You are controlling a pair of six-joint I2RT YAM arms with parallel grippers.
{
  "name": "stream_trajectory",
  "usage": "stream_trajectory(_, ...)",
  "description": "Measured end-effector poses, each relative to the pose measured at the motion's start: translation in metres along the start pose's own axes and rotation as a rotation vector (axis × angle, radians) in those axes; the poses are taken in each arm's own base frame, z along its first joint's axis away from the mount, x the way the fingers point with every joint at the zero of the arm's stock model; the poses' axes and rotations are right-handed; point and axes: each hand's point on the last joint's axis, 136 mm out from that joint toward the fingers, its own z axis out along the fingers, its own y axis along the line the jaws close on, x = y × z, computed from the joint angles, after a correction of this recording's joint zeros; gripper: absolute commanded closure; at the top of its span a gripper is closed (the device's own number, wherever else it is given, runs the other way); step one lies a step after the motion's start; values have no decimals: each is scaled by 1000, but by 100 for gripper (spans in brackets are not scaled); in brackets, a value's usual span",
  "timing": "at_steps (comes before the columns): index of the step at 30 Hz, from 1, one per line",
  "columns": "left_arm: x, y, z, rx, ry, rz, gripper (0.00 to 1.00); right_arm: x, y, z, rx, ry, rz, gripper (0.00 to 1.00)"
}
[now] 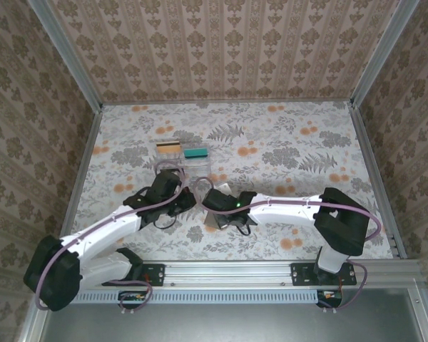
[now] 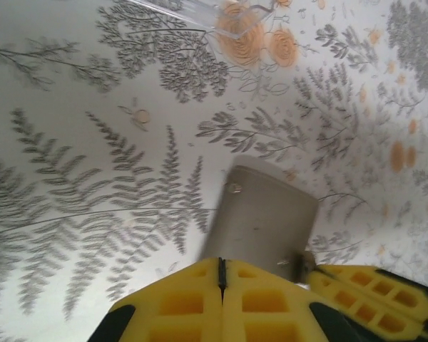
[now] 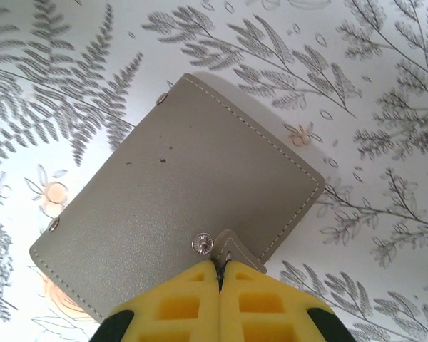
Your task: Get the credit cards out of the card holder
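My left gripper is shut above the closed cover of the card holder, so my right gripper should swing the cover open by the tab [image 3: 232, 246] while my left gripper lifts and opens.
The card holder [image 3: 178, 192] lies closed on the flower-patterned table, grey-brown with pale stitching and a metal snap. My right gripper [image 3: 220, 269] is shut on its small side tab, just beside the snap. In the left wrist view the card holder [image 2: 267, 214] lies just beyond my left gripper [image 2: 221, 274], whose yellow fingers are pressed together at its near edge; I cannot tell whether they pinch that edge. From above, both arms meet over the card holder [image 1: 215, 221] at the table's middle. Two credit cards, one tan [image 1: 168, 147] and one teal [image 1: 196, 152], lie in a clear tray.
The clear plastic tray [image 1: 192, 165] stands just behind the two grippers. Patterned walls with metal corner posts close the table in on three sides. The arm bases sit on the rail [image 1: 228, 274] at the near edge.
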Motion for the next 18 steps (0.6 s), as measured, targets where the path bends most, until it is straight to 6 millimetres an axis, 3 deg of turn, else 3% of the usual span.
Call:
stream_trajectory(4,0,-13,15,61,29,-42,100,-7,6,0,-26,-29,-6,100)
stream_trajectory(12,11,-15,40,58,107,-68,100,-11,7,-5,-62,-69,13,100)
stream_trajectory(17,3,-18,31,45,74,-57,68,-23,9,-28,-144,-128,51,100)
stream_trajectory(18,0,-18,26,41,59,-50,65,-27,10,-34,-162,-144,59,100)
